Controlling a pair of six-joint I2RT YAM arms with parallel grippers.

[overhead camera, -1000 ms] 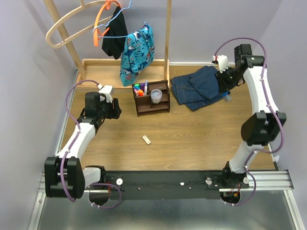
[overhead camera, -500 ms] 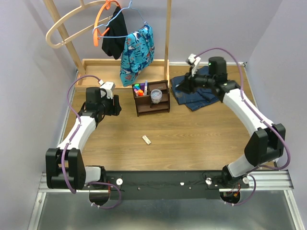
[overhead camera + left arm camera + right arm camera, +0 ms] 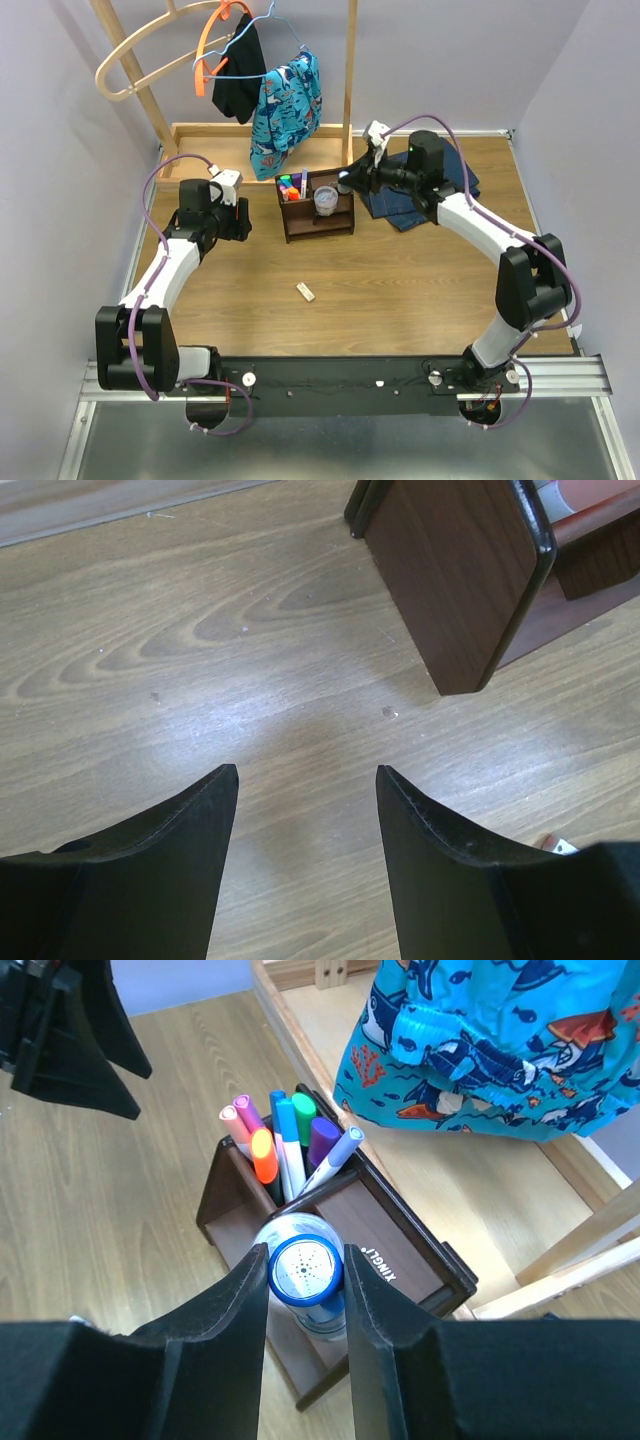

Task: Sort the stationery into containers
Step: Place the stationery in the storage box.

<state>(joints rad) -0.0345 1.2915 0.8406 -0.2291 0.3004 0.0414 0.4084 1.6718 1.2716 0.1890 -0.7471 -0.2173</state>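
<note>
I will use my right gripper to set the blue-capped grey bottle down between the clear round tub and the organiser's jeans-side [image 3: 344, 207] [image 3: 322, 1350].
My right gripper [image 3: 306, 1252] is shut on the blue-capped grey bottle [image 3: 305, 1272], which hangs just above the dark brown organiser [image 3: 405, 1255]. A clear round tub [image 3: 326, 200] sits in the organiser right beneath it. Several coloured markers and pens [image 3: 282, 1140] stand upright in the back compartment. In the top view the right gripper [image 3: 346, 183] hovers over the organiser's [image 3: 320, 228] right end. A small white eraser [image 3: 305, 291] lies on the table in front. My left gripper [image 3: 306, 772] stands open and holds nothing, low over bare wood left of the organiser [image 3: 455, 580].
Folded blue jeans [image 3: 415, 205] lie to the right of the organiser, under the right arm. A pale wooden tray [image 3: 215, 150] with tall posts stands at the back. From it hang a patterned blue garment [image 3: 288, 110] and a black one [image 3: 238, 70].
The right arm has swung left from over the jeans to over the organiser, with the bottle in its grip. The left arm has hardly moved.
</note>
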